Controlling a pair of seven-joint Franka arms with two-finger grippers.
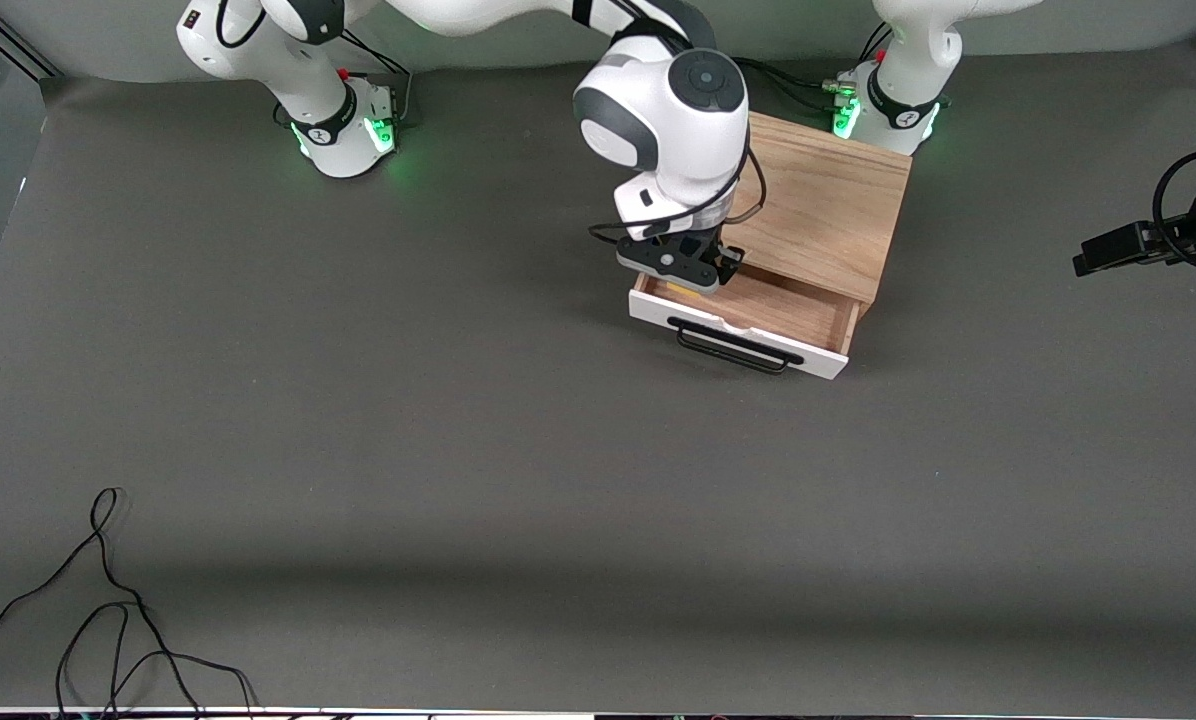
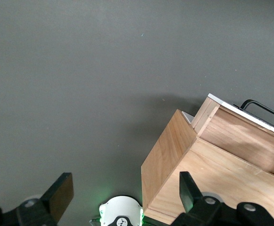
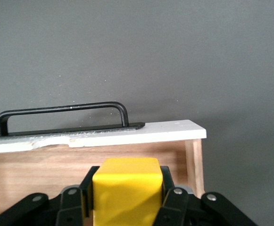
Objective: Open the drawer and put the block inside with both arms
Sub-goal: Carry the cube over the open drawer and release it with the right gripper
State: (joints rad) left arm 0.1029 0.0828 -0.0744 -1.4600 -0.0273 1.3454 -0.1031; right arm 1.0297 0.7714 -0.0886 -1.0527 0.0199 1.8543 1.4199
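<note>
Next, I let go of the yellow block with my right gripper in the open drawer's corner (image 1: 691, 293) (image 3: 141, 173), just behind the drawer's white front.
The drawer (image 1: 748, 340) stands pulled open from the light wood cabinet (image 1: 828, 210), its white front and black bar handle (image 1: 733, 350) toward the front camera. My right gripper (image 1: 680, 272) is over the open drawer's end toward the right arm, shut on the yellow block (image 1: 695, 288). In the right wrist view the block (image 3: 126, 193) sits between the fingers (image 3: 87, 183) just above the wooden interior (image 3: 37, 169), inside the white front (image 3: 174, 129). My left gripper (image 1: 1108, 250) waits in the air off the cabinet's side, at the left arm's end, open and empty (image 2: 125, 188).
A black cable (image 1: 108, 610) lies on the grey table near the front camera at the right arm's end. The green-lit bases (image 1: 353, 125) (image 1: 883, 105) stand at the back. The left wrist view shows the cabinet (image 2: 174, 155) and the left arm's base (image 2: 121, 214) below it.
</note>
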